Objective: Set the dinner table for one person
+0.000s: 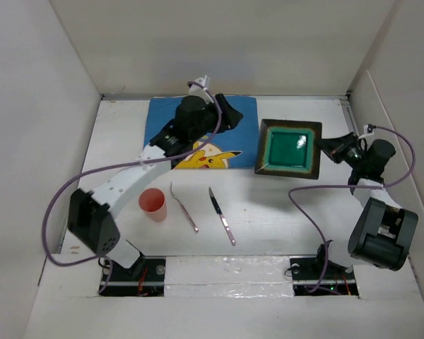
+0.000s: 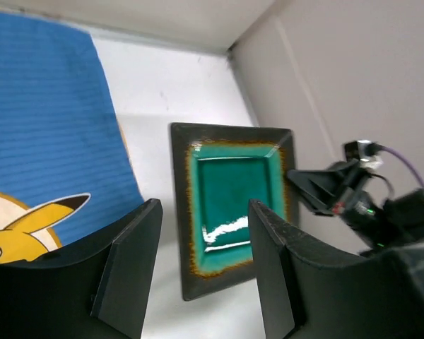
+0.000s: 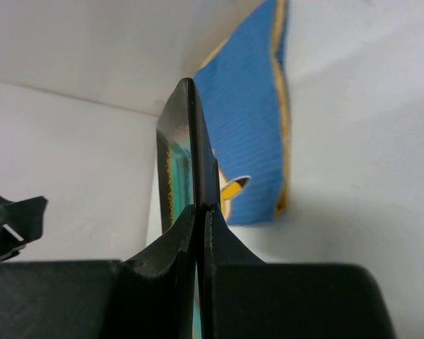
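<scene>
The dark plate will go down flat on the middle of the blue placemat (image 1: 197,134), where I should set it with my right gripper. The plate is now held in the air, off to the right of the placemat.
A square dark plate with a teal centre (image 1: 290,148) is held in the air above the white dinner table (image 1: 283,212), just right of the blue placemat (image 1: 168,121). My right gripper (image 1: 331,146) is shut on the plate's right rim; the right wrist view shows the rim (image 3: 188,141) edge-on, pinched between the jaws of the right gripper (image 3: 200,209). My left gripper (image 1: 232,114) is open and empty above the placemat's right edge. In the left wrist view the left gripper (image 2: 203,209) frames the plate (image 2: 233,191) beyond its fingers.
A pink cup (image 1: 153,203), a slim utensil with a pink handle (image 1: 184,207) and a knife (image 1: 222,216) lie on the table in front of the placemat. White walls enclose the table on the left, back and right.
</scene>
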### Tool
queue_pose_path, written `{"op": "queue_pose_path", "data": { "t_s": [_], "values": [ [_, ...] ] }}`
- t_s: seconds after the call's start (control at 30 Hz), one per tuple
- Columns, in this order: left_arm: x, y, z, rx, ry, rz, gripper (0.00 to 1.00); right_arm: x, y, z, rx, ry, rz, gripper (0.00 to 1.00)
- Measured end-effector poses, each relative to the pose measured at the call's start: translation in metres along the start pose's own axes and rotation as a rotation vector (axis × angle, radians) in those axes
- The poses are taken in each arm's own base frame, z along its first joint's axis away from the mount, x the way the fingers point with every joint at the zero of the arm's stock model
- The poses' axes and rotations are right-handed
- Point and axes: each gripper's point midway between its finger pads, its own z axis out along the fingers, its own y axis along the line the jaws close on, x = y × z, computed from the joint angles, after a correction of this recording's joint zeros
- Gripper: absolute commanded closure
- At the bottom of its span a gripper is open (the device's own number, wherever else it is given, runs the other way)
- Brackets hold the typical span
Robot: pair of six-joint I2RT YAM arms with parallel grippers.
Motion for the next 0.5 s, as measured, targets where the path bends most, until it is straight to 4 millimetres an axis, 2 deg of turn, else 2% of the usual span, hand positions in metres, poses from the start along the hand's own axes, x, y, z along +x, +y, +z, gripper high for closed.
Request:
{"op": "queue_pose_path", "data": {
  "t_s": [0.03, 0.1, 0.17, 0.2, 0.27, 0.37, 0.5],
  "values": [
    [-0.012, -0.004, -0.013, 0.007, -0.037, 0.000, 0.51, -0.004, 0.008, 0.004, -0.018, -0.010, 0.005, 1.00],
    [-0.029, -0.013, -0.040, 0.024, -0.102, -0.001, 0.50, 0.005, 0.041, 0.030, -0.090, 0.054, -0.024, 1.00],
    [-0.035, -0.015, -0.064, 0.029, -0.138, -0.002, 0.49, 0.012, 0.067, 0.055, -0.151, 0.091, -0.034, 1.00],
    [-0.034, -0.011, -0.083, 0.023, -0.153, -0.003, 0.49, 0.018, 0.080, 0.067, -0.183, 0.111, -0.032, 1.00],
    [-0.033, -0.009, -0.095, 0.021, -0.162, -0.001, 0.48, 0.031, 0.100, 0.090, -0.233, 0.144, -0.014, 1.00],
    [-0.022, 0.007, -0.122, -0.010, -0.163, 0.011, 0.48, 0.052, 0.117, 0.130, -0.274, 0.178, 0.031, 1.00],
    [-0.008, 0.028, -0.155, -0.065, -0.155, 0.037, 0.46, 0.090, 0.122, 0.181, -0.275, 0.231, 0.087, 1.00]
  ]
}}
